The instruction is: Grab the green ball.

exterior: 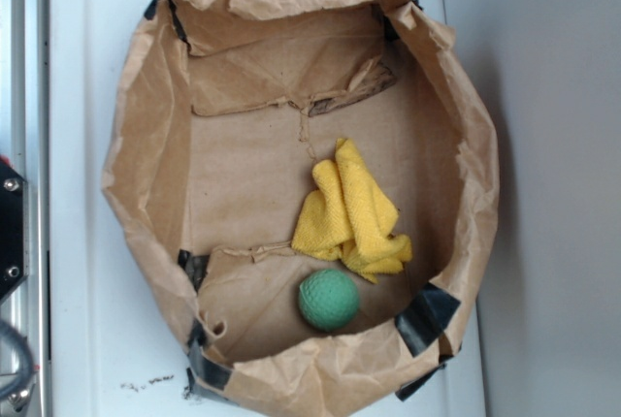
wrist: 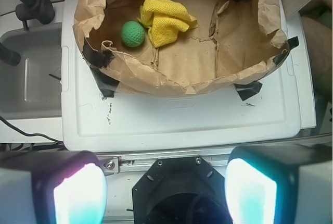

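Note:
The green ball sits down in the brown paper bag beside the yellow cloth, and my gripper will close on the opposite sides of the green ball (exterior: 329, 300) (wrist: 132, 34).
The green ball (exterior: 329, 299) is small, teal-green and dimpled, and lies on the floor of a brown paper bag (exterior: 146, 136) near its front wall. In the wrist view the green ball (wrist: 132, 34) sits at the bag's left side, far ahead of my gripper (wrist: 165, 190). My gripper is open, its two glowing pads (wrist: 80, 195) wide apart with nothing between them, back over the robot's black base. The gripper itself does not show in the exterior view.
A crumpled yellow cloth (exterior: 351, 213) lies beside the ball. The bag, with rolled-down walls and black tape (exterior: 427, 318) at its corners, stands on a white plastic lid (wrist: 182, 114). A grey sink (wrist: 26, 78) and black tap (wrist: 28, 5) are at the left of the wrist view.

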You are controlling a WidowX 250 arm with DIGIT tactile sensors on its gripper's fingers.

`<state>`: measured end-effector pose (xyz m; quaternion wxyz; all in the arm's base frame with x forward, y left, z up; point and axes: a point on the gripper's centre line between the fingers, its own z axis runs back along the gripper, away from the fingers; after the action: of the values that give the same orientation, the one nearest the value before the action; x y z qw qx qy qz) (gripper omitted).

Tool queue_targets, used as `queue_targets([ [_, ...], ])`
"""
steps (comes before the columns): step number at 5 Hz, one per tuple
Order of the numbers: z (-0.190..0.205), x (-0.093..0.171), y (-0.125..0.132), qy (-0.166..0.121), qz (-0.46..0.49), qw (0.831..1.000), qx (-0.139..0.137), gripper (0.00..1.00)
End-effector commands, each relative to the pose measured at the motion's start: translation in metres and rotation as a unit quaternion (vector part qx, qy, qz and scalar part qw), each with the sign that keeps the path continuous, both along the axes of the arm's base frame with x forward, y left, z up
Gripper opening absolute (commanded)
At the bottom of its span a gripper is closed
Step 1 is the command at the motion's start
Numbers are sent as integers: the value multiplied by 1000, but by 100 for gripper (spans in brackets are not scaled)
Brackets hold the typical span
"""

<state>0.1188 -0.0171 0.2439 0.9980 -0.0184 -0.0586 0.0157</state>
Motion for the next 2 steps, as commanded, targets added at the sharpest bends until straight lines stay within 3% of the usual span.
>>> queue_targets([
  [1,0,0,0,0,0,1000,0,100],
  [2,-2,39,5,-14,-8,999,46,100],
])
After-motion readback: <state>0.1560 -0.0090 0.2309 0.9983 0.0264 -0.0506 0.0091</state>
